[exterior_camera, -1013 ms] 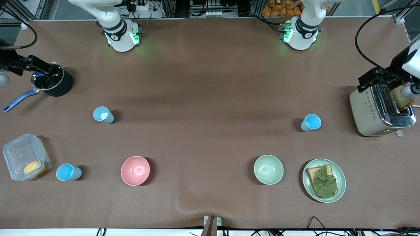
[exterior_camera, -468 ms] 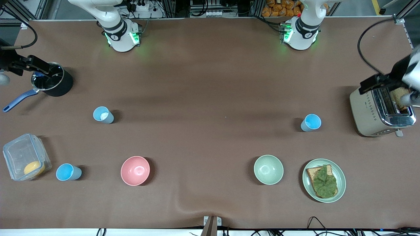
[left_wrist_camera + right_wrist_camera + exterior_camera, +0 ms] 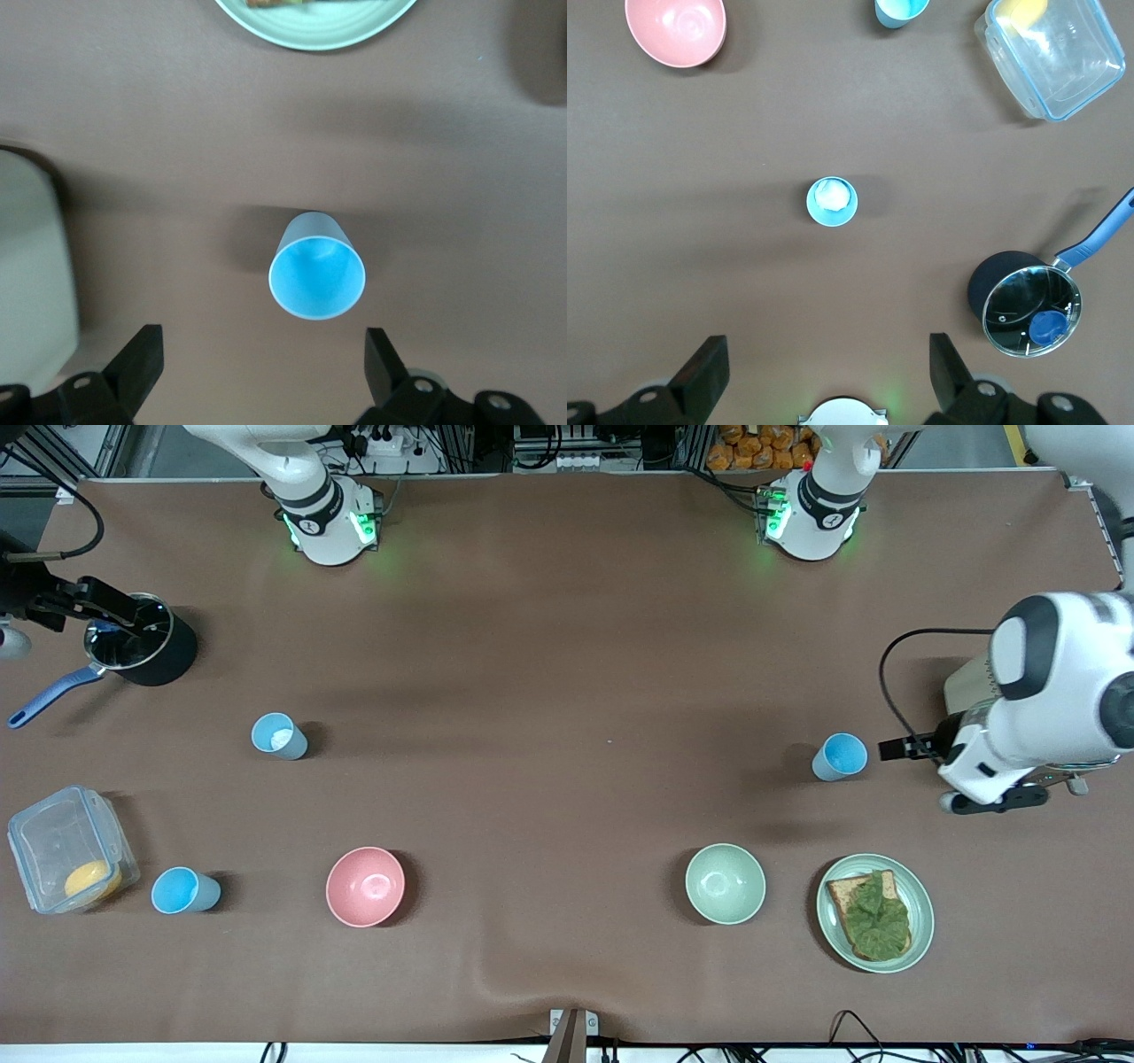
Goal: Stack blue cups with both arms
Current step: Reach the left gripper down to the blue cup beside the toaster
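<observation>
My left gripper should grip the blue cup's rim [image 3: 865, 755] [image 3: 272, 292] on the side of the cup toward the toaster, with one finger inside the cup.
Three blue cups stand upright and apart on the brown table. One [image 3: 840, 756] is at the left arm's end. One holding something white [image 3: 279, 737] and one nearer to the front camera [image 3: 184, 891] are at the right arm's end. My left gripper [image 3: 261, 372] is open and empty, low over the table between the toaster and the first cup [image 3: 316, 276], which lies just past its fingertips. In the front view its black fingers show beside the cup, which is in plain view. My right gripper [image 3: 827, 376] is open and empty, waiting high over the right arm's end, with the cup holding something white [image 3: 832, 201] below it.
A pink bowl [image 3: 365, 886], a pale green bowl [image 3: 725, 883] and a green plate [image 3: 917, 939] with toast and lettuce stand toward the front camera. A toaster [image 3: 961, 691] is mostly hidden by the left arm. A black pot [image 3: 168, 660] and a clear container [image 3: 44, 828] are at the right arm's end.
The left arm has swung away from the toaster and down beside the blue cup at its end. The right arm and all cups have not moved.
</observation>
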